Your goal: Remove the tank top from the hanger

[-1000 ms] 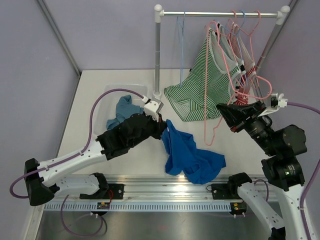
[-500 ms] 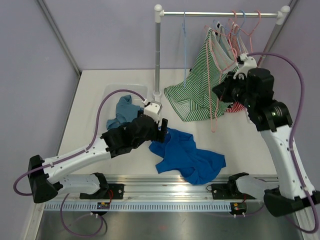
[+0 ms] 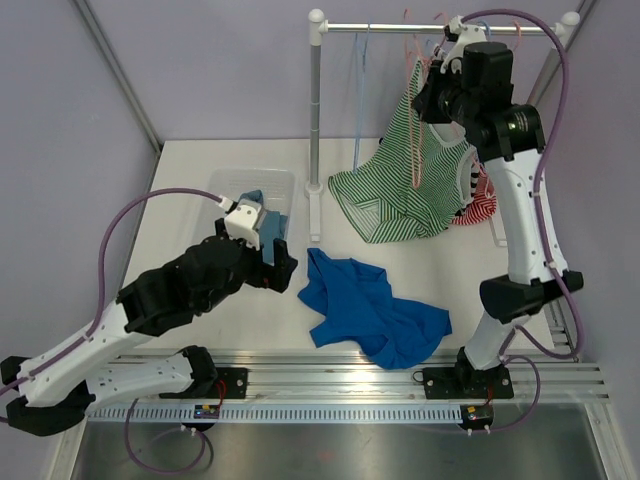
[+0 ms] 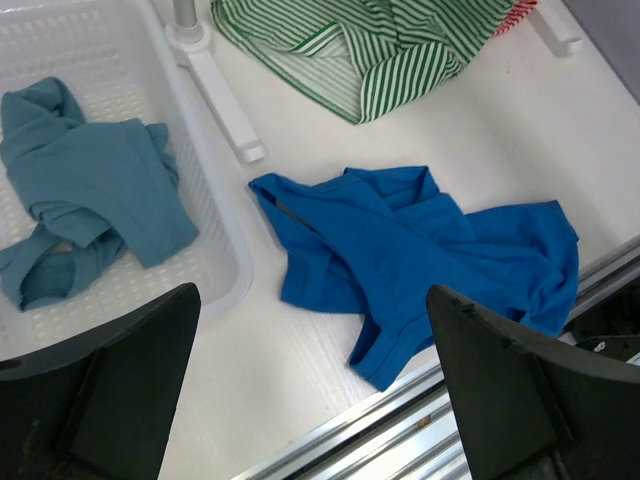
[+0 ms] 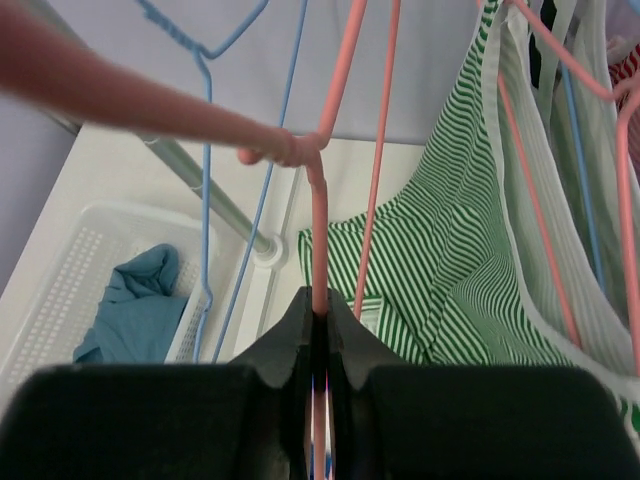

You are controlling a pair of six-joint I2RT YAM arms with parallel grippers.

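My right gripper is holding the bare pink hanger, which now dangles raised near the rail. It will let go of it close beside the bare blue hanger on the rail (image 3: 379, 96).
The blue tank top (image 3: 372, 312) lies crumpled on the table, free of any hanger; the left wrist view shows it too (image 4: 400, 250). My left gripper (image 3: 281, 266) hovers just left of it, open and empty (image 4: 310, 295). My right gripper (image 3: 428, 95) is raised near the rail (image 3: 400, 28). It is shut on the wire of a bare pink hanger (image 5: 316, 220), which runs up out of its closed jaws (image 5: 318, 312). In the top view the pink hanger (image 3: 418, 150) dangles in front of a green striped tank top (image 3: 400, 195). Whether its hook rests on the rail I cannot tell.
A white basket (image 3: 225, 185) at the left holds a teal garment (image 4: 90, 190). The rack's post and foot (image 4: 220, 100) stand between basket and blue top. A bare blue hanger (image 3: 357, 120), more pink hangers and a red striped garment (image 3: 482, 205) hang on the rail.
My left gripper opened, let go of the blue tank top and drew back to the left. My right arm swung the pink hanger across toward the rail.
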